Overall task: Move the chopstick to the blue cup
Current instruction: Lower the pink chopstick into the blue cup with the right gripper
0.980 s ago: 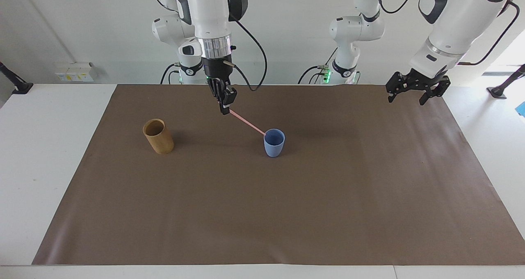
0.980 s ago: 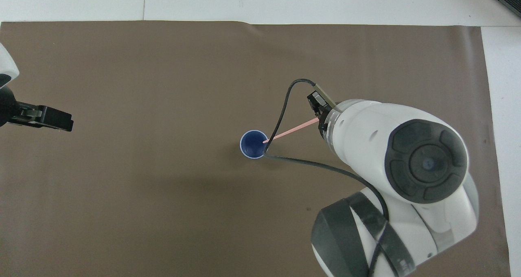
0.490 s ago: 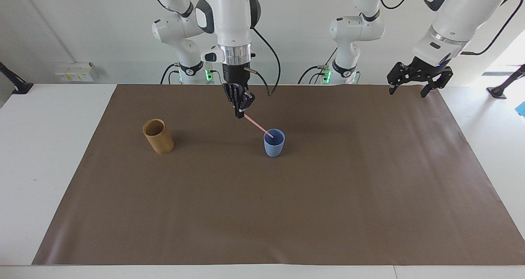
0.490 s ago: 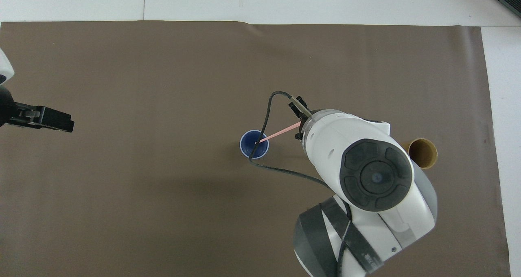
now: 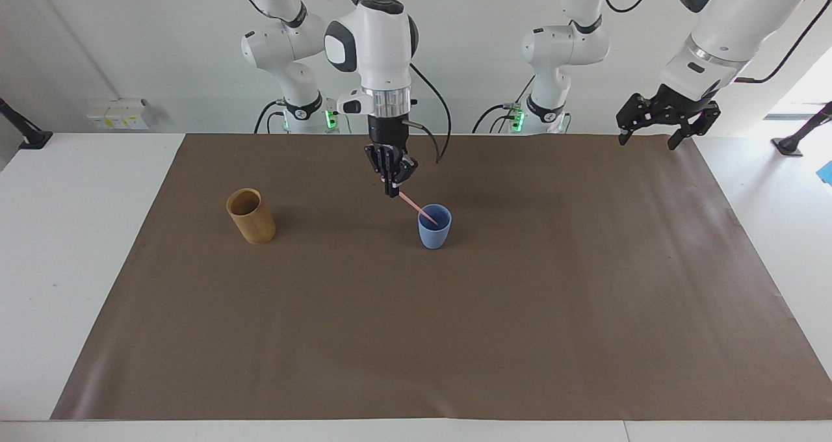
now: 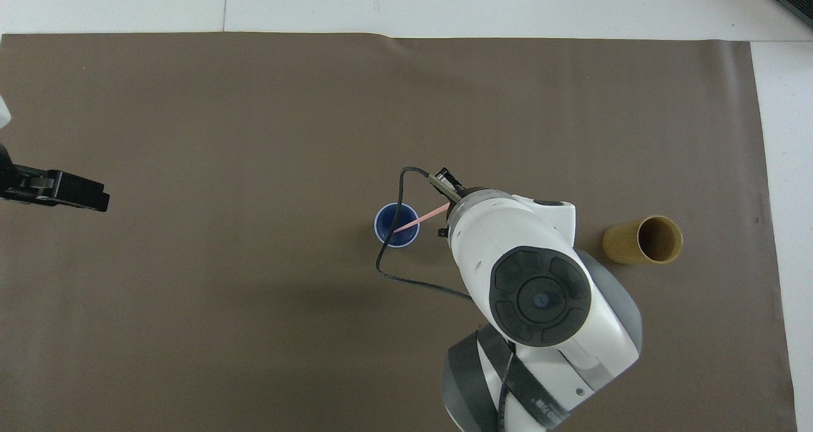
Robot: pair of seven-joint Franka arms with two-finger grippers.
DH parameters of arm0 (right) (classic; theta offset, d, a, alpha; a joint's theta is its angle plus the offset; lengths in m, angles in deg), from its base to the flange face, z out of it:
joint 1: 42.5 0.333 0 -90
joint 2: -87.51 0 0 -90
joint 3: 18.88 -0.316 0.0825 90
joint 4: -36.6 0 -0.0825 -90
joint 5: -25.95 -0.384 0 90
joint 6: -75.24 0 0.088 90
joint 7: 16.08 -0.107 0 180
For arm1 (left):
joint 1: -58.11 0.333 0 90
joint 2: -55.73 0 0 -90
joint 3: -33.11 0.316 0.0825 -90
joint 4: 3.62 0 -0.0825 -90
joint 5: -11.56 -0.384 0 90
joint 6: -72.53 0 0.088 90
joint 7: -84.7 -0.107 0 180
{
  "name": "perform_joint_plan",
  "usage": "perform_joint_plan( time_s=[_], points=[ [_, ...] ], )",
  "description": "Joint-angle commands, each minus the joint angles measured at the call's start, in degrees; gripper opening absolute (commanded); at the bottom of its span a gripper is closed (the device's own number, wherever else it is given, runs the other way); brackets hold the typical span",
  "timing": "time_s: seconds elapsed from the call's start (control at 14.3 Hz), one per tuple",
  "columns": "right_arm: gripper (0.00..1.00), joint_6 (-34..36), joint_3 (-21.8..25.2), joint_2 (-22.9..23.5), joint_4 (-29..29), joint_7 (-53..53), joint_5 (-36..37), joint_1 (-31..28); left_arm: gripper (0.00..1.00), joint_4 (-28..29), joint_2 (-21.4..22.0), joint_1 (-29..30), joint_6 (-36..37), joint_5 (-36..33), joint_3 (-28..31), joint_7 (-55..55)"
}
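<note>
My right gripper is holding the chopstick with its lower end inside the blue cup. I should release the chopstick there, leaning on the cup's rim (image 6: 417, 218) facing the tan bamboo cup.
The blue cup (image 5: 434, 227) (image 6: 396, 225) stands upright near the middle of the brown mat. A thin pale pink chopstick (image 5: 414, 206) (image 6: 420, 218) slants down into its mouth, lower end inside the cup. My right gripper (image 5: 392, 192) is shut on the chopstick's upper end, just above the cup on the side toward the right arm's end; in the overhead view the arm's wrist hides the grip. My left gripper (image 5: 658, 125) (image 6: 76, 192) hangs open and waits in the air over the mat's edge at the left arm's end.
A tan bamboo cup (image 5: 251, 216) (image 6: 643, 239) stands upright toward the right arm's end of the mat. The right arm's black cable (image 6: 397, 254) loops across the blue cup in the overhead view. The brown mat (image 5: 455, 338) covers most of the white table.
The right gripper moved toward the blue cup and lowered, sliding the chopstick deeper into it. The tan cup has come out from under the arm in the overhead view. The left arm rose slightly.
</note>
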Motion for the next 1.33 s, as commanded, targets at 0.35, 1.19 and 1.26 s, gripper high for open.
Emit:
perform_joint_plan(
  time_s=[0.35, 1.19, 1.26],
  points=[
    [0.13, -3.83, -0.03, 1.64, 0.81, 2.20, 2.54, 0.95, 1.00, 6.65, 6.11, 0.97, -0.71, 0.56, -0.41, -0.85],
    [0.61, 5.47, 0.68, -2.57, -0.95, 12.62, 1.93, -1.77, 1.00, 0.49, 2.41, 0.88, -0.71, 0.56, -0.41, -0.50],
    [1.00, 7.32, 0.76, -3.45, -0.86, 16.83, 1.93, -2.30, 1.00, 0.76, 2.59, 0.88, -0.71, 0.56, -0.41, -0.50]
  ],
)
